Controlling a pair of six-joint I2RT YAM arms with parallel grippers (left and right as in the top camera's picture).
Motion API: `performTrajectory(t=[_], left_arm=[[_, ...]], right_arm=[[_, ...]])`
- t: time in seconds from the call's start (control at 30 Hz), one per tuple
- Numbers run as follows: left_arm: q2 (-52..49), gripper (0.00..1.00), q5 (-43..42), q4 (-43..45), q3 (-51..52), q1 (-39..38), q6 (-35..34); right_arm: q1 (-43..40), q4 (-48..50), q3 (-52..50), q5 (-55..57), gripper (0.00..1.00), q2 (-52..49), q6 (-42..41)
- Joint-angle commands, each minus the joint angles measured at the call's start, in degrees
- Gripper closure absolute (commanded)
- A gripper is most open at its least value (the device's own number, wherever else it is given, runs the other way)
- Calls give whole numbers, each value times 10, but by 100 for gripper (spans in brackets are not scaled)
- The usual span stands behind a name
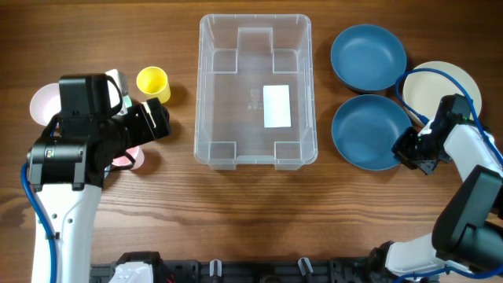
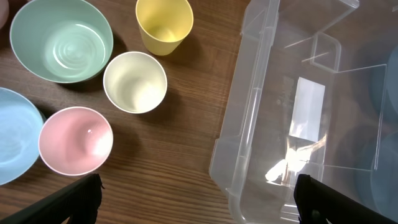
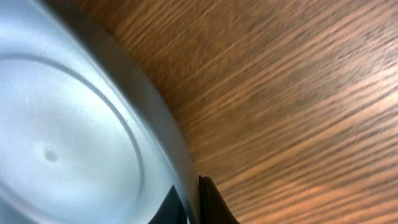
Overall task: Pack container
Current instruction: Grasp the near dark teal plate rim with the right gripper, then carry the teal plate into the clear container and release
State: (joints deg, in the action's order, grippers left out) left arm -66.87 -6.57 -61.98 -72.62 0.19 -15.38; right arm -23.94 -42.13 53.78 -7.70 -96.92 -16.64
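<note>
My right gripper is going to let go of the near blue bowl in the middle of the clear container (image 1: 256, 92), partly over the container's white label.
The clear rectangular container (image 1: 255, 90) with a white label on its base stands mid-table, nothing inside it; it fills the right of the left wrist view (image 2: 298, 106). Two dark blue bowls lie right of it, a far one (image 1: 368, 56) and a near one (image 1: 365, 131). My right gripper (image 1: 409, 148) is shut on the near blue bowl's right rim (image 3: 168, 149), one finger inside and one outside. My left gripper (image 1: 153, 118) is open and empty, left of the container, fingers at the bottom of its wrist view (image 2: 199, 199).
Left of the container are a yellow cup (image 2: 164, 23), a cream cup (image 2: 135, 81), a pink cup (image 2: 76, 139), a green bowl (image 2: 61, 38) and a light blue bowl (image 2: 11, 143). A cream bowl (image 1: 444, 82) lies at the far right, under a blue cable.
</note>
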Motion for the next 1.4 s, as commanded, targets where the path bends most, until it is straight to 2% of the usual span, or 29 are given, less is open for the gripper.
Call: performTrajectory(t=[0.0,0.2,0.27,0.33,0.4,0.5,0.57,0.7,0.83,1.03,1.07,1.1,1.2,1.37], left_arm=[[-1,0,-5,0,-11,3,-1],[-1,0,-5,0,-11,3,-1],[-1,0,-5,0,-11,3,-1],[-1,0,-5,0,-11,3,-1],[-1,0,-5,0,-11,3,-1],[-1,0,-5,0,-11,3,-1],[-1,0,-5,0,-11,3,-1],[-1,0,-5,0,-11,3,-1],[-1,0,-5,0,-11,3,-1],[-1,0,-5,0,-11,3,-1],[-1,0,-5,0,-11,3,-1],[-1,0,-5,0,-11,3,-1],[-1,0,-5,0,-11,3,-1],[-1,0,-5,0,-11,3,-1]], right_arm=[[2,-42,39,-8,96,49,1],[42,-123,137,-23,96,189,3],[99,-123,185,-45,96,234,-4],[149,-126,222,-49,96,236,-22],[233,-104,265,-46,96,230,-45],[330,-96,346,-40,96,170,-58],[377,-113,427,-40,96,89,-43],[418,-133,535,-42,96,-62,-3],[421,-129,548,-44,96,-193,-11],[421,-80,548,-40,96,-255,-21],[421,-75,548,-40,91,-255,-26],[421,-68,548,-40,69,-255,-28],[421,-68,548,-40,45,-255,-28],[419,-85,553,-29,46,-208,-28]])
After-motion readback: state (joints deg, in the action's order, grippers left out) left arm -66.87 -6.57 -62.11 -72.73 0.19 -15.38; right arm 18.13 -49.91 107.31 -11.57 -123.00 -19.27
